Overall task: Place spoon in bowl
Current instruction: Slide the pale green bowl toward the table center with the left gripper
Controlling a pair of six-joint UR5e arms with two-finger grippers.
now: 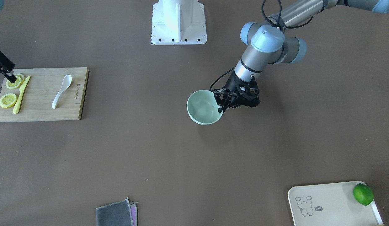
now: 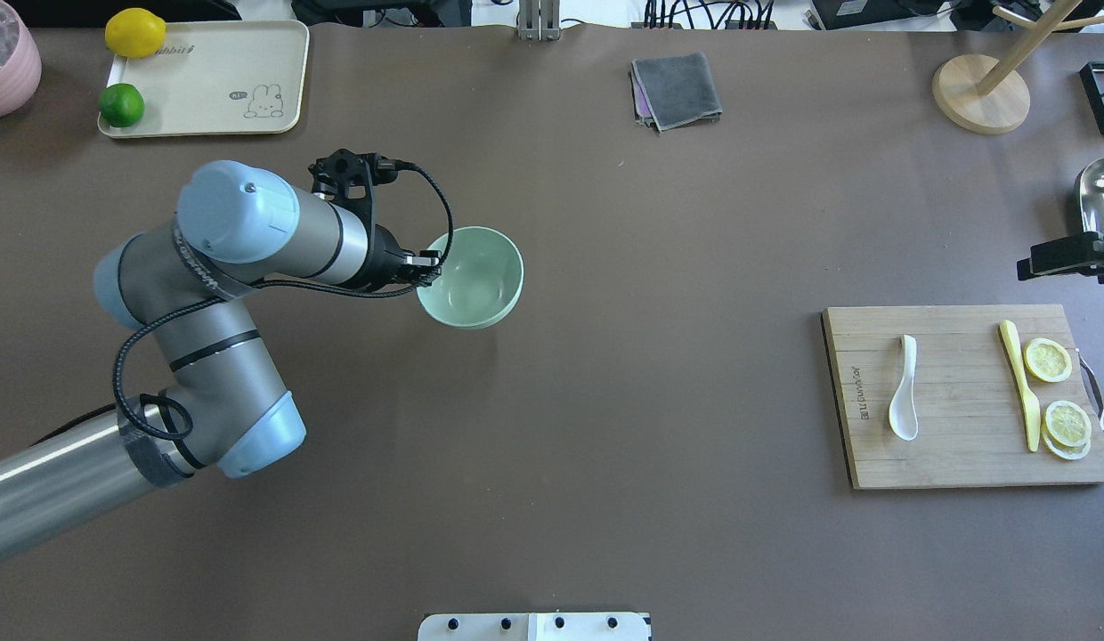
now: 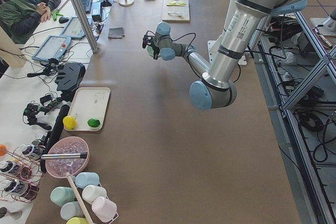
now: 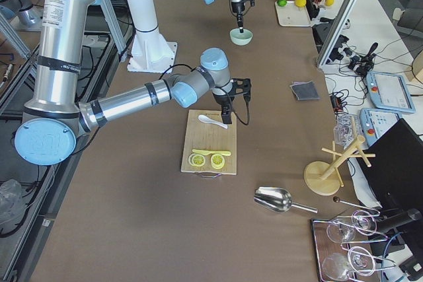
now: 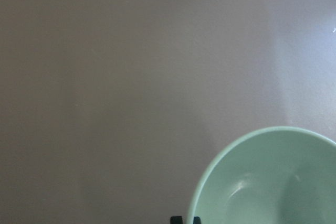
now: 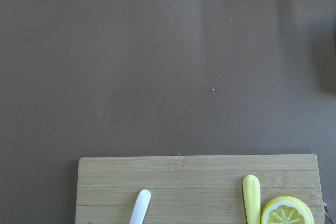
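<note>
My right gripper should go to the white spoon on the wooden cutting board and close on the middle of the spoon's handle [image 1: 58,97] [image 6: 136,218].
The pale mint-green bowl [image 1: 203,106] is near the table's middle; it also shows in the overhead view [image 2: 474,280] and fills the lower right of the left wrist view [image 5: 268,182]. My left gripper [image 1: 221,108] is shut on the bowl's rim on my left side. The white spoon [image 1: 61,91] lies on the wooden cutting board [image 1: 40,108], scoop toward me, also in the overhead view [image 2: 904,392]. My right gripper [image 1: 7,73] hangs above the board's outer end, over the lemon slices; its jaws are cut off by the frame edge.
A yellow knife [image 1: 21,94] and lemon slices [image 1: 7,100] lie on the board beside the spoon. A cream tray [image 1: 326,201] with a lime [image 1: 363,194] and a grey cloth [image 1: 116,215] sit at the far side. My base [image 1: 178,22] is at the near edge.
</note>
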